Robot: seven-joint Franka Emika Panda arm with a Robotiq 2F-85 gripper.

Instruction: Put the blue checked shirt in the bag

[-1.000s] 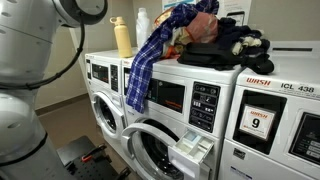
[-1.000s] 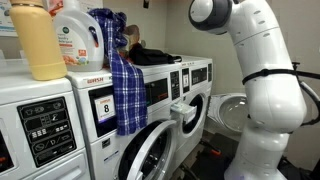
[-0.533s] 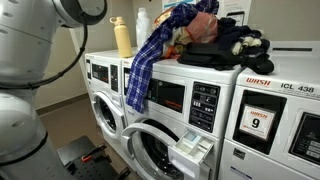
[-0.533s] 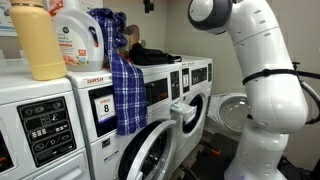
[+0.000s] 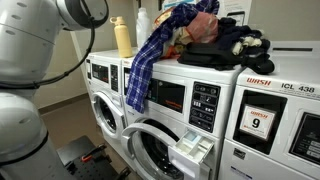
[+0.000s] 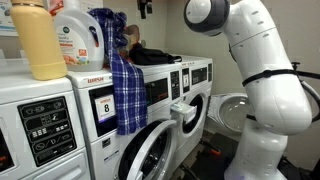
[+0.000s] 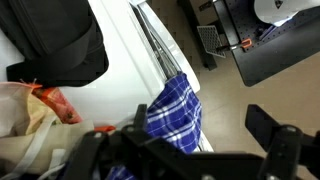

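Observation:
My gripper is to go next to the blue checked shirt's upper part (image 5: 160, 43) (image 7: 163, 118), beside the reddish-orange fabric at the washer's top edge, and should close there.
The blue checked shirt (image 5: 140, 75) lies over the top edge of a white washer and hangs down its front, and it shows in both exterior views (image 6: 125, 90). In the wrist view the plaid cloth (image 7: 175, 115) hangs just below my gripper (image 7: 185, 150). The gripper's two dark fingers are wide apart with nothing held between them. In an exterior view the gripper (image 6: 143, 8) shows only partly, at the top edge above the pile. I cannot make out a bag for certain.
Black clothes (image 5: 235, 45) and reddish-orange fabric (image 5: 203, 25) are heaped on the washer top beside the shirt. A yellow bottle (image 6: 38, 45) and a white detergent jug (image 6: 78, 35) stand nearby. A washer door (image 6: 150, 150) and a soap drawer (image 5: 190, 152) stand open.
The arm's upper joint has shifted slightly towards the pile of clothes. The shirt and the other clothes have not moved.

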